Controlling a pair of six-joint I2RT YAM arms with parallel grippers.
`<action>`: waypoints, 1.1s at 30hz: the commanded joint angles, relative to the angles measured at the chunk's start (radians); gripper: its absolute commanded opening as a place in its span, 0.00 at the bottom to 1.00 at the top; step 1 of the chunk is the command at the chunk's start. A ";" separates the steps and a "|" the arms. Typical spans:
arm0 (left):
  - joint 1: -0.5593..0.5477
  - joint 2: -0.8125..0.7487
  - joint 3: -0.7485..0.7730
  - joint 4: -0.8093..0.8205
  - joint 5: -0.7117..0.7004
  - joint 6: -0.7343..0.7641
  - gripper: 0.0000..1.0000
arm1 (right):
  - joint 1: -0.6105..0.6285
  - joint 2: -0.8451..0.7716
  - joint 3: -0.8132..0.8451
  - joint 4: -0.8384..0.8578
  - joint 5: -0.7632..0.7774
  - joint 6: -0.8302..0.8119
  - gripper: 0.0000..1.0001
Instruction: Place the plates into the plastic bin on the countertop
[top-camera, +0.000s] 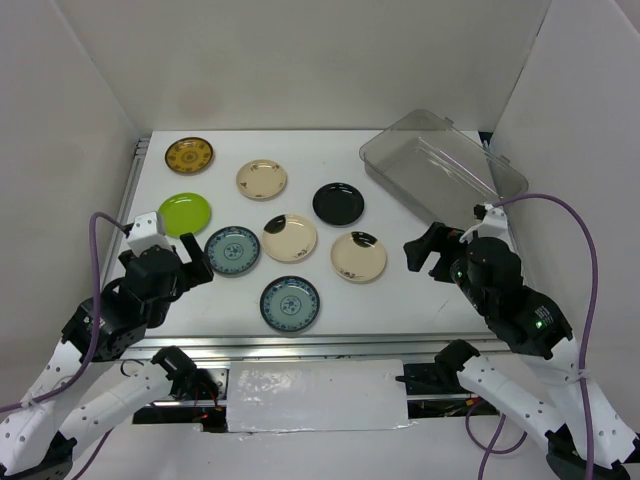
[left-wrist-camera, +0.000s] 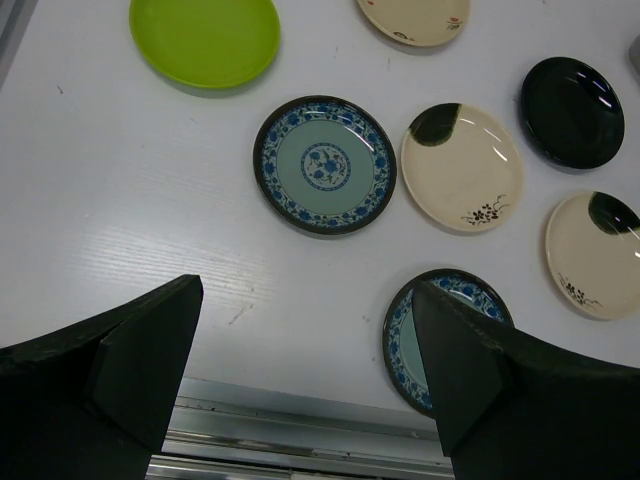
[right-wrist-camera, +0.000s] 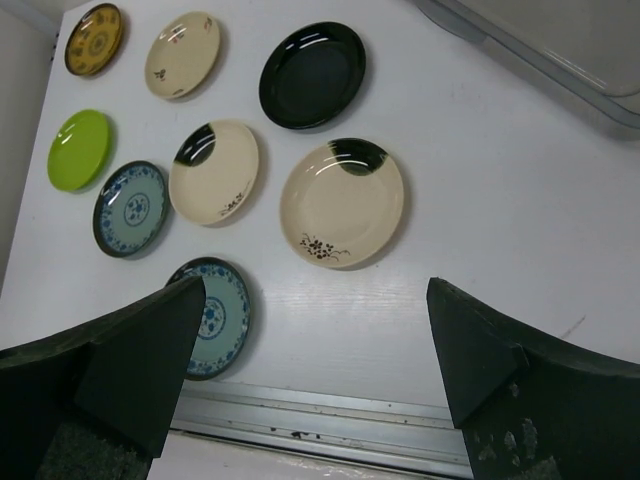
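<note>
Next, my right gripper grips the nearer patched cream plate on the rim (top-camera: 382, 269) (right-wrist-camera: 390, 240), on the side away from the other patched plate.
Eight plates lie on the white countertop (top-camera: 420, 290): mustard (top-camera: 189, 155), cream (top-camera: 261, 179), lime green (top-camera: 184, 213), black (top-camera: 338, 203), two cream ones with a black patch (top-camera: 290, 237) (top-camera: 359, 256), and two blue-green ones (top-camera: 232, 250) (top-camera: 290, 303). The clear plastic bin (top-camera: 440, 165) stands empty at the back right. My left gripper (top-camera: 196, 263) (left-wrist-camera: 308, 290) hangs open above the front left, beside the blue-green plates (left-wrist-camera: 325, 165). My right gripper (top-camera: 426, 250) (right-wrist-camera: 315, 285) hangs open at the front right, near the patched plate (right-wrist-camera: 343, 203). Neither holds anything.
A metal rail (top-camera: 300, 345) runs along the countertop's near edge, and another (top-camera: 132, 190) along its left side. White walls close in the left, back and right. The bin's near corner (right-wrist-camera: 540, 50) shows at the top right of the right wrist view.
</note>
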 joint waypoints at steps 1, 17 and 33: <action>0.005 0.002 -0.003 0.038 0.010 0.027 0.99 | -0.003 -0.014 -0.008 0.018 0.002 0.015 1.00; 0.005 0.016 -0.003 0.044 0.027 0.037 0.99 | -0.150 0.207 -0.373 0.419 -0.234 0.280 1.00; 0.004 0.006 -0.007 0.055 0.044 0.051 0.99 | -0.304 0.866 -0.533 1.038 -0.449 0.458 0.68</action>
